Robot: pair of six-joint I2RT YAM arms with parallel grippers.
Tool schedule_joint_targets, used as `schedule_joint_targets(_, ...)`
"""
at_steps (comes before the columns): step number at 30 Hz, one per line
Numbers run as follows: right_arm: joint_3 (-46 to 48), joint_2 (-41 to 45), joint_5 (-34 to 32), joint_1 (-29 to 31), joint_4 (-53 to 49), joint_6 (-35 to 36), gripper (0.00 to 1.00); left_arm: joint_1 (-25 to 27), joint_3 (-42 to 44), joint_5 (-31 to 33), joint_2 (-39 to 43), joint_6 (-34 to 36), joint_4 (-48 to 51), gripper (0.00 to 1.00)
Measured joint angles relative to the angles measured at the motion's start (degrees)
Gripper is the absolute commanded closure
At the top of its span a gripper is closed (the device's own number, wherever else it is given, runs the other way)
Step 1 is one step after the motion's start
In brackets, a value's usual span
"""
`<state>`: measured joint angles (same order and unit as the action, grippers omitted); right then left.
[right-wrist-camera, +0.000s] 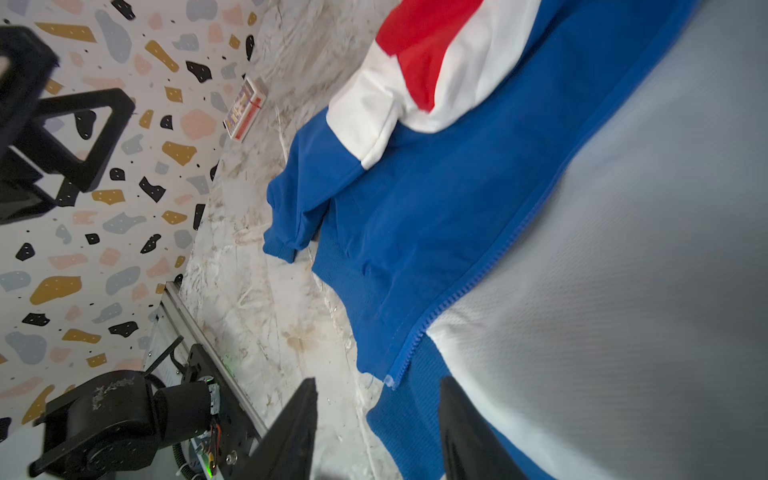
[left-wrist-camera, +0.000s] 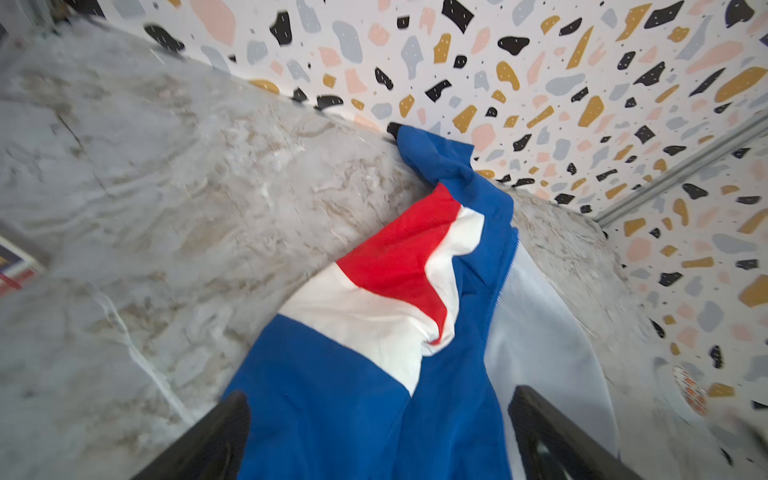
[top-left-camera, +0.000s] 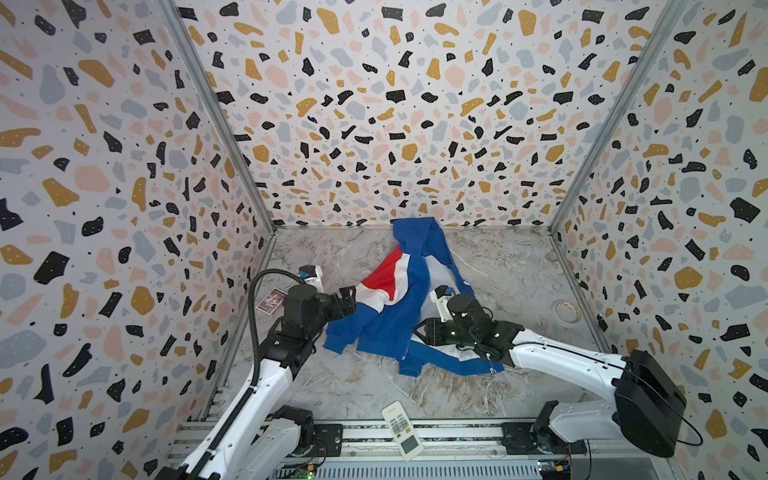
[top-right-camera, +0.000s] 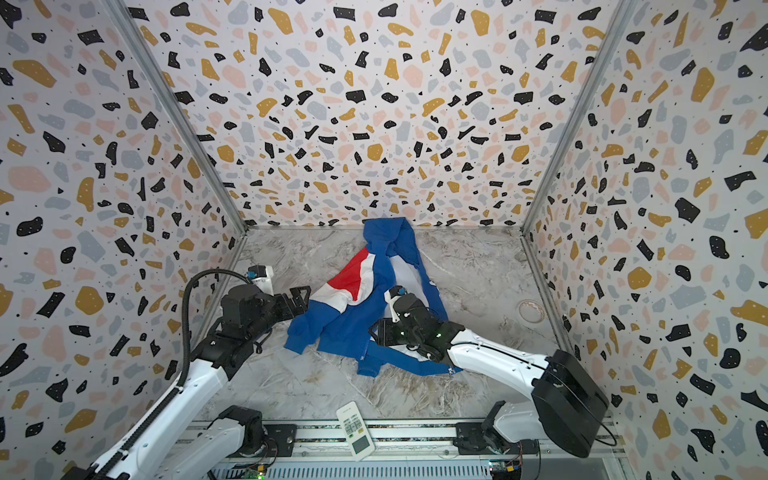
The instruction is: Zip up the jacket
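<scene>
My left gripper is to grab the zipper edge's bottom end [top-left-camera: 404,356] next, at the blue jacket's hem, on the side with the red and white bands.
The blue jacket [top-left-camera: 386,320] [top-right-camera: 345,322] lies crumpled and unzipped in mid-table, hood towards the back wall, its red and white bands up and pale lining [top-left-camera: 432,309] showing. My left gripper [top-left-camera: 349,297] [top-right-camera: 301,297] hovers at the jacket's left edge, open wide, above the blue fabric [left-wrist-camera: 332,415] with nothing between its fingers [left-wrist-camera: 232,432]. My right gripper [top-left-camera: 419,330] [top-right-camera: 376,330] hovers over the front hem, open. One row of zipper teeth [right-wrist-camera: 478,282] runs down to an end [right-wrist-camera: 390,380] just ahead of my right gripper [right-wrist-camera: 378,399].
A white remote control [top-left-camera: 402,430] rests on the front rail. A small printed card box [top-left-camera: 272,300] lies by the left wall behind my left arm. A tape roll [top-left-camera: 567,311] sits near the right wall. Patterned walls close in three sides.
</scene>
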<state>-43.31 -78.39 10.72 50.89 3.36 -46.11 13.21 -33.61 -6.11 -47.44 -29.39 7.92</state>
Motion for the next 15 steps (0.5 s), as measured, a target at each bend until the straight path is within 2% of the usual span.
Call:
schedule_joint_targets(8,2.4,-8.1,1.8,1.6,8.9,-3.8,0.57,0.1,6.6,-5.3,2.3,-4.9,-0.4,0.00)
schedule_joint_targets(15,5.2,-13.2,4.8,0.9,16.4,-5.8,0.57,3.5,8.5,-7.3,-1.7,-7.5,-3.8,0.00)
